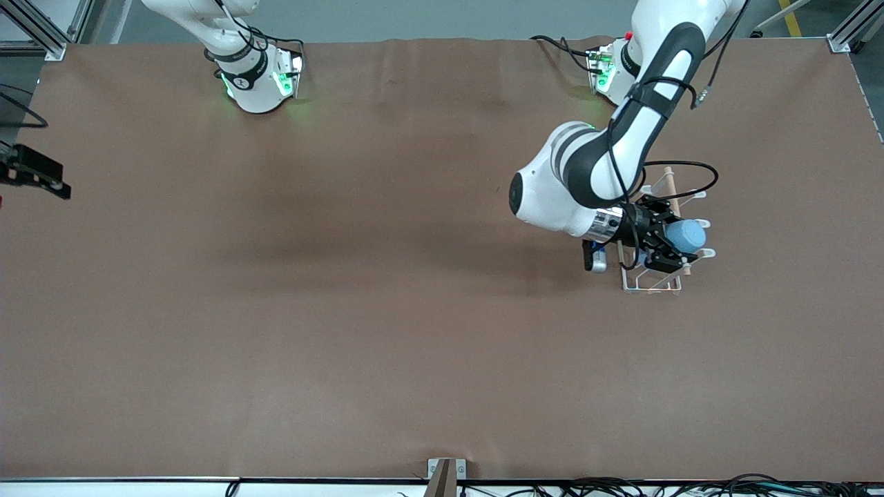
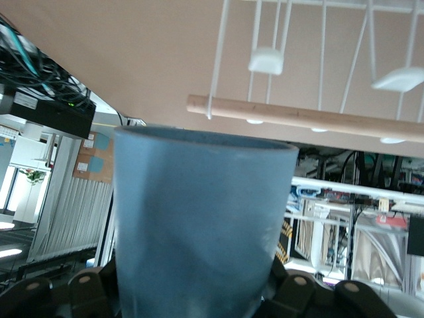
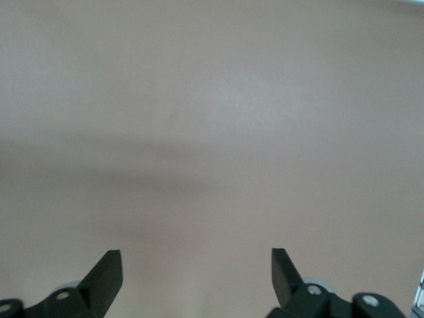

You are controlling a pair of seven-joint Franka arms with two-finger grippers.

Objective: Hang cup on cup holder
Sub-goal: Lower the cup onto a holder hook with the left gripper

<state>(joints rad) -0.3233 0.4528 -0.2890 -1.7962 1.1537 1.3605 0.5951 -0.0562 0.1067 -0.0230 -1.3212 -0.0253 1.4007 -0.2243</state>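
Next, my left gripper releases the light blue cup on the cup holder's end peg (image 1: 635, 270) (image 2: 266, 61) nearest the small table-edge bracket.
My left gripper (image 1: 666, 243) is shut on the light blue cup (image 1: 690, 236) and holds it upside down over the white wire cup holder (image 1: 646, 283), between its prongs and beside its wooden rod (image 1: 673, 186). In the left wrist view the cup (image 2: 199, 218) fills the space between the jaws of the left gripper (image 2: 197, 299). The rod (image 2: 305, 116) and white looped prongs (image 2: 268, 59) lie just past the cup's rim. My right gripper (image 1: 33, 172) waits at the right arm's end of the table. In the right wrist view the right gripper (image 3: 197, 271) is open and empty over bare table.
The brown table (image 1: 345, 276) spreads wide between the two arms. The left arm's elbow (image 1: 552, 193) hangs over the table beside the cup holder. A small bracket (image 1: 445, 473) sits at the table edge nearest the front camera.
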